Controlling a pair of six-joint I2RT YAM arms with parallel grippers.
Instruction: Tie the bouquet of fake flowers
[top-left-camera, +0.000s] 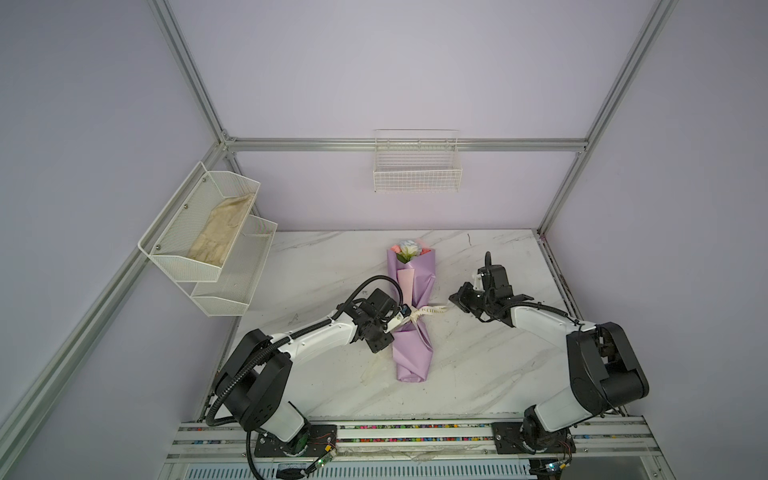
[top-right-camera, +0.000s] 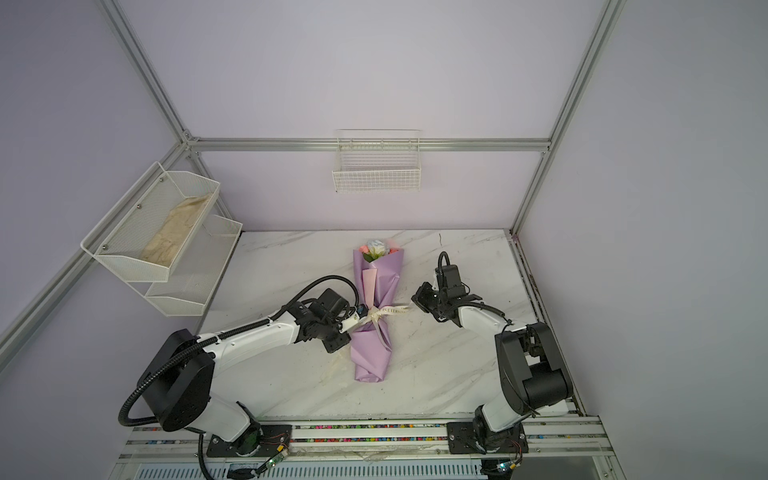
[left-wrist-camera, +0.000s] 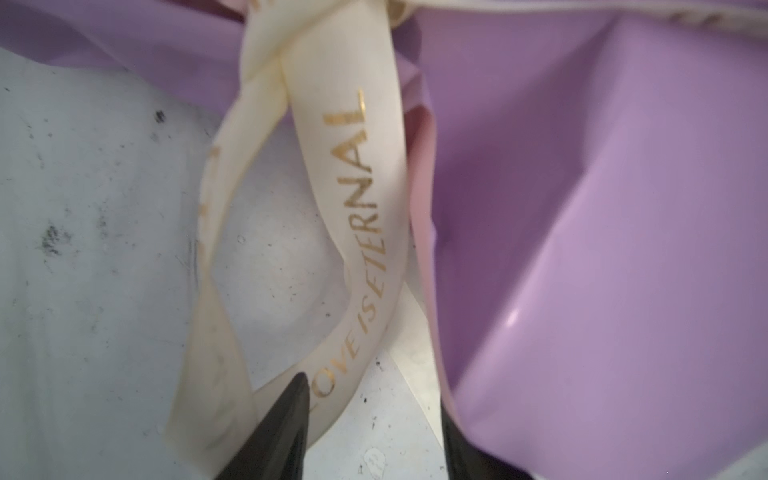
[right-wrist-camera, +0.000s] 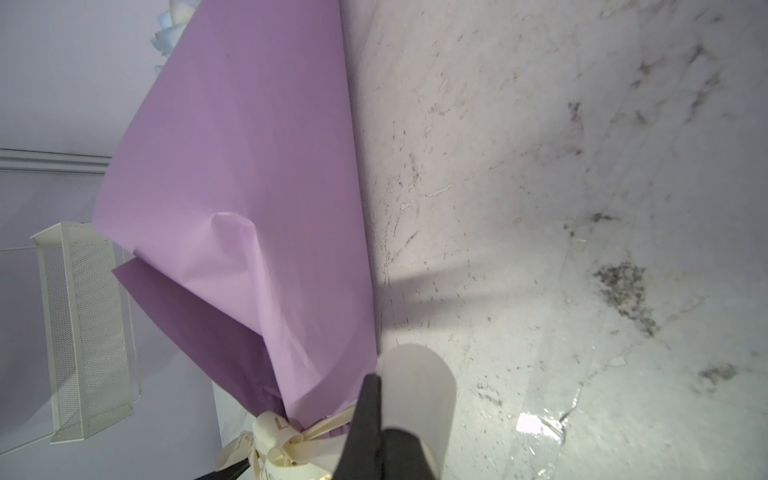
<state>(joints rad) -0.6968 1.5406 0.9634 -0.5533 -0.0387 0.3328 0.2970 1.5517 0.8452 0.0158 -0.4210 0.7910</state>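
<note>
The lilac paper's edge is against my left gripper's open fingers next to the ribbon loop, so I should lift clear and pinch only the loop's lettered strip (left-wrist-camera: 365, 312).
The bouquet of fake flowers (top-left-camera: 411, 286) (top-right-camera: 376, 286) lies on the marble table (top-left-camera: 478, 374), wrapped in lilac paper, its blooms (top-left-camera: 409, 247) at the far end. A cream ribbon (top-left-camera: 424, 311) (left-wrist-camera: 357, 208) with gold letters is knotted round its waist (right-wrist-camera: 274, 436). My left gripper (top-left-camera: 401, 318) (left-wrist-camera: 374, 411) is at the waist's left side, open. A ribbon loop lies across one fingertip (left-wrist-camera: 299, 399) and wrap paper rests against the other. My right gripper (top-left-camera: 452, 299) (right-wrist-camera: 376, 399) sits just right of the waist, shut on the ribbon's tail, which curls over one finger.
A two-tier mesh shelf (top-left-camera: 249, 266) hangs on the left wall with a tan cloth (top-left-camera: 220, 232) in its upper tier. A white wire basket (top-left-camera: 417, 166) hangs on the back wall. Aluminium frame posts stand at the table's corners, and both arm bases sit on the front rail.
</note>
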